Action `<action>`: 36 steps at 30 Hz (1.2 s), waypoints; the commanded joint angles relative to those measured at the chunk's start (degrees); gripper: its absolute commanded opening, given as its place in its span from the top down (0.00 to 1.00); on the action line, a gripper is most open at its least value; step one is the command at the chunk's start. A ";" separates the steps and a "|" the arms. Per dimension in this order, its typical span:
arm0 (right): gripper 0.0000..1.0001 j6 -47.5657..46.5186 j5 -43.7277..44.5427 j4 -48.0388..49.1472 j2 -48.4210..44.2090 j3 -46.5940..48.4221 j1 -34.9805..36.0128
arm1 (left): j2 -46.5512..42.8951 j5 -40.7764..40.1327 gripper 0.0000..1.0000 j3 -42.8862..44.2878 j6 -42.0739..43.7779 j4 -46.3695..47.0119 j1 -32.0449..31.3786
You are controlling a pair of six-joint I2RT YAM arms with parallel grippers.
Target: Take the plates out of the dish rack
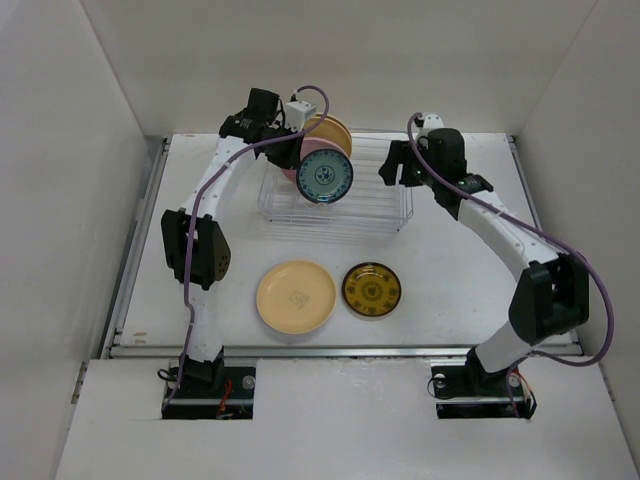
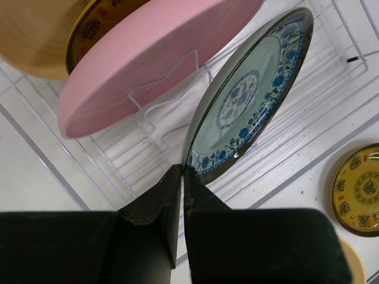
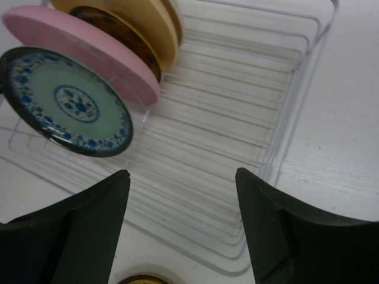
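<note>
My right gripper will move to close on the free rim of the teal plate [image 1: 352, 178] [image 3: 128, 139], which is across from where my left gripper holds it.
The wire dish rack [image 1: 385, 215] holds a pink plate [image 1: 312, 152] and yellow-tan plates [image 1: 335, 128], with a dark teal patterned plate [image 1: 325, 180] held above it in front. My left gripper [image 1: 297, 150] reaches in from behind, and in the left wrist view it [image 2: 182, 171] is shut on the teal plate's [image 2: 249, 94] rim. The plate leans face up over the rack [image 2: 331, 77]. An amber-brown plate [image 3: 124, 38] stands between the pink [image 3: 83, 47] and yellow-tan [image 3: 151, 18] plates. My right gripper [image 3: 182, 174] is open and empty above the rack's bare right half [image 3: 237, 89].
A cream plate [image 1: 296, 296] and an amber-brown patterned plate [image 1: 372, 289] lie flat on the table in front of the rack. White walls close in the table on the left, right and back. The right gripper [image 1: 395, 165] hovers at the rack's right end.
</note>
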 commanded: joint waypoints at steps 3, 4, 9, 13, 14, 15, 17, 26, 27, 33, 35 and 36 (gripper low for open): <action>0.19 -3.06 -13.80 5.62 4.88 4.00 1.14 | -3.25 0.58 1.00 1.07 0.07 0.84 -0.28; 0.18 -3.06 -16.36 5.62 6.91 5.41 1.66 | -3.25 0.58 1.00 1.07 0.07 0.84 -0.28; 0.15 -3.06 -24.72 7.89 16.06 13.14 1.66 | -3.25 0.05 1.00 0.02 0.07 0.84 -0.28; 0.13 -3.06 -28.15 8.43 22.46 18.58 1.66 | -3.25 -0.48 1.00 0.01 0.07 1.45 -0.28; 0.13 -2.54 -29.55 8.43 23.70 19.73 1.66 | -3.25 -0.48 1.00 0.01 0.07 1.45 -0.28; 0.13 -2.54 -31.13 8.43 24.93 20.88 1.66 | -3.25 -0.48 1.00 0.01 0.07 1.45 -0.28; 0.16 -0.79 -34.48 8.43 28.09 23.78 1.66 | -3.25 -1.00 1.00 0.01 -0.45 1.45 -0.28; 0.89 2.56 -38.97 10.81 29.78 25.02 1.66 | -2.72 -1.01 1.00 0.01 -1.51 1.98 0.25; 0.96 2.56 -38.97 10.81 29.26 25.02 1.66 | -2.72 -1.01 1.00 0.01 -2.12 1.98 0.25; 1.00 2.56 -39.40 10.10 26.88 23.27 1.14 | -4.21 -0.48 0.48 3.96 -0.90 -1.89 0.25; 1.00 2.56 -39.41 9.58 25.66 23.26 1.14 | -5.44 -1.17 0.24 5.80 -1.41 -3.98 0.25; 1.00 2.56 -39.41 8.71 25.65 23.96 1.14 | -5.45 -2.31 0.00 6.69 -1.94 -4.87 0.25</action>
